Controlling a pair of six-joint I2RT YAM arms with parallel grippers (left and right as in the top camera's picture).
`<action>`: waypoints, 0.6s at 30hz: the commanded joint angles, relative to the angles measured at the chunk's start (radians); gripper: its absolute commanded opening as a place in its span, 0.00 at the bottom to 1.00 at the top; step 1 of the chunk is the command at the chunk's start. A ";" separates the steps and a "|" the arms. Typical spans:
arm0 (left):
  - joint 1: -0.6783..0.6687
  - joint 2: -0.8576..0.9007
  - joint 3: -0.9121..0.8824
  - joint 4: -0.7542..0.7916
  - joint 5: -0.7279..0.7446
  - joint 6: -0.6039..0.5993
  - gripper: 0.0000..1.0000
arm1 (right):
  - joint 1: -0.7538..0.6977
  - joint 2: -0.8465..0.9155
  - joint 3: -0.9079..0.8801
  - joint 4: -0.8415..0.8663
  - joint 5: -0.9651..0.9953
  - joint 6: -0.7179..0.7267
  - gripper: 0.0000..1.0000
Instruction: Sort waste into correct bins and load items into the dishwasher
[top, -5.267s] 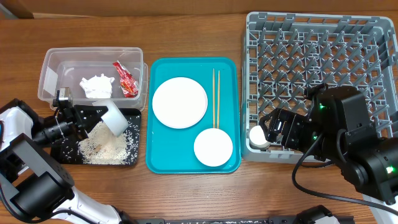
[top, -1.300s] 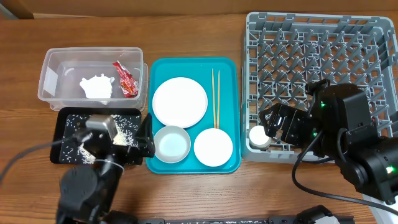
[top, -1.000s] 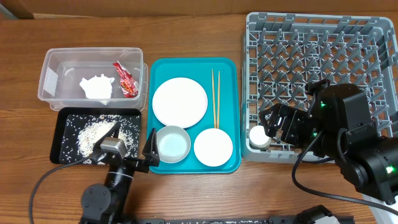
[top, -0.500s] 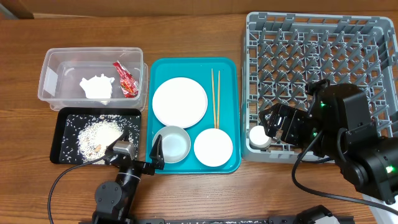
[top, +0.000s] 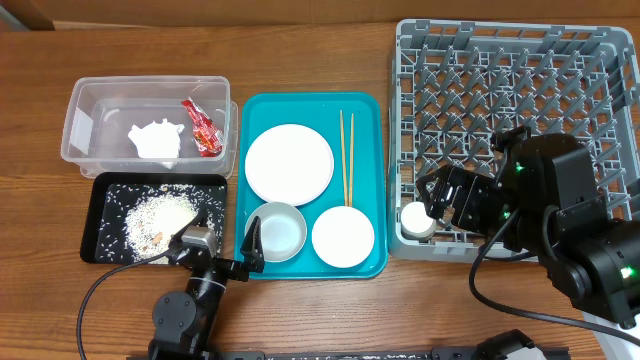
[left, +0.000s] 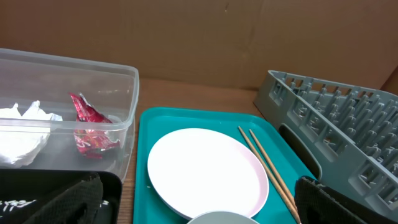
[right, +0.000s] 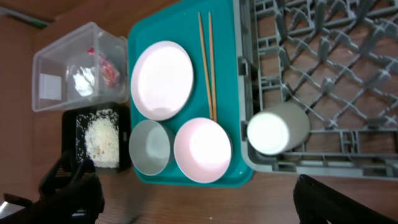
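The robot's right gripper needs to next go to the pink bowl and close on the bowl's rim (top: 369, 224) (right: 227, 137) facing the dish rack, beside the near ends of the chopsticks.
My left gripper (top: 222, 252) is open low at the table's front, its jaws empty and clear of the grey-white bowl (left: 221, 218), which stands on the turquoise tray (top: 375, 120). The white plate (top: 289, 165), chopsticks (top: 347, 155) and pink bowl (top: 343, 237) share that tray. Rice (top: 160, 215) lies in the black tray (top: 100, 200). The red packet (top: 203, 127) and crumpled paper (top: 156, 139) sit in the clear tub (top: 80, 110). My right gripper (top: 443, 205) hangs open above the white cup (top: 417, 220), which stands on end in the dish rack's (top: 520, 100) front-left corner.
The rack fills the right side of the table. The tub and black tray stand one behind the other at the left, close against the turquoise tray. Bare wood runs along the front edge, where the left arm's base and cable sit.
Earlier my left gripper held the grey-white bowl tipped over the black tray; the bowl now stands on the turquoise tray, let go. In the last second the left arm moved right and down a little. The right arm is starting to move.
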 joint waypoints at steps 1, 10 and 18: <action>0.011 -0.010 -0.004 -0.001 0.007 -0.011 1.00 | 0.000 0.001 0.005 0.028 0.005 -0.002 1.00; 0.011 -0.010 -0.004 -0.001 0.007 -0.011 1.00 | 0.074 0.027 -0.043 0.049 -0.063 0.016 0.96; 0.011 -0.010 -0.004 -0.001 0.007 -0.011 1.00 | 0.386 0.126 -0.319 0.188 0.020 0.398 0.79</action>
